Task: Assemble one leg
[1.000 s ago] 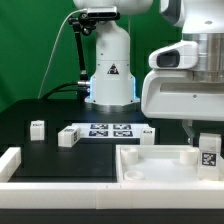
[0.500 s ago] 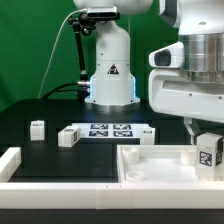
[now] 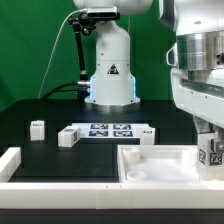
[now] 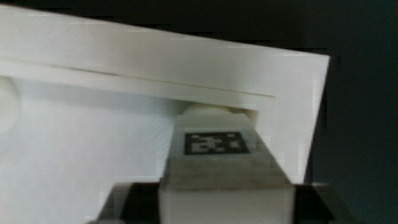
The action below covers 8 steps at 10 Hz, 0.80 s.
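Observation:
The leg is standing in the panel's corner and my gripper is turned along the panel's rim, so I will open, turn my wrist back and grip the leg's other sides (image 3: pixel 208 152).
My gripper (image 3: pixel 209 146) is shut on a leg (image 3: pixel 211 155), a small white block with a black-and-white tag. It holds the leg upright at the exterior view's right end of the large white panel (image 3: pixel 150 168), at or just above its raised rim. In the wrist view the leg (image 4: pixel 221 150) stands between my dark fingers (image 4: pixel 143 203), its far end against the panel's rim near a corner (image 4: pixel 214 100). Whether it touches is not visible. Three more legs (image 3: pixel 37 127) (image 3: pixel 68 136) (image 3: pixel 146 135) stand on the black table.
The marker board (image 3: pixel 108 129) lies behind the panel, between the loose legs. A white bracket (image 3: pixel 8 161) sits at the front left. The robot base (image 3: pixel 108 70) stands at the back. A white rail (image 3: pixel 100 192) runs along the table's front edge.
My gripper has turned in place, turning the leg with it. The loose legs have not moved.

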Available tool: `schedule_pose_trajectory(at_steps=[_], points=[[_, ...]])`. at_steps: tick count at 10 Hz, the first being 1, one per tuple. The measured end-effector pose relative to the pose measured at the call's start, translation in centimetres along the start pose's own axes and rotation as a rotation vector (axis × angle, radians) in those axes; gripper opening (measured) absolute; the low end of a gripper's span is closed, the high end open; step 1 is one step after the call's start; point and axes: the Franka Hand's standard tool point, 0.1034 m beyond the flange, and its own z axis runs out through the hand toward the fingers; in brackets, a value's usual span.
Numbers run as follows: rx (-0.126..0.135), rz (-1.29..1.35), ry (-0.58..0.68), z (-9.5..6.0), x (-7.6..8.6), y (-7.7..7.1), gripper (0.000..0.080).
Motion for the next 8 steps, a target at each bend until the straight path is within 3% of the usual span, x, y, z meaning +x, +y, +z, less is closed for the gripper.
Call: schedule_pose_trajectory(at_steps=[4, 6, 8], points=[[-0.001, 0.159, -0.013, 0.0, -0.08, -0.05, 0.03], [-0.001, 0.08, -0.013, 0.0, -0.1, -0.04, 0.0607], [-0.005, 0.021, -0.013, -0.01, 0.01, 0.0, 0.0636]])
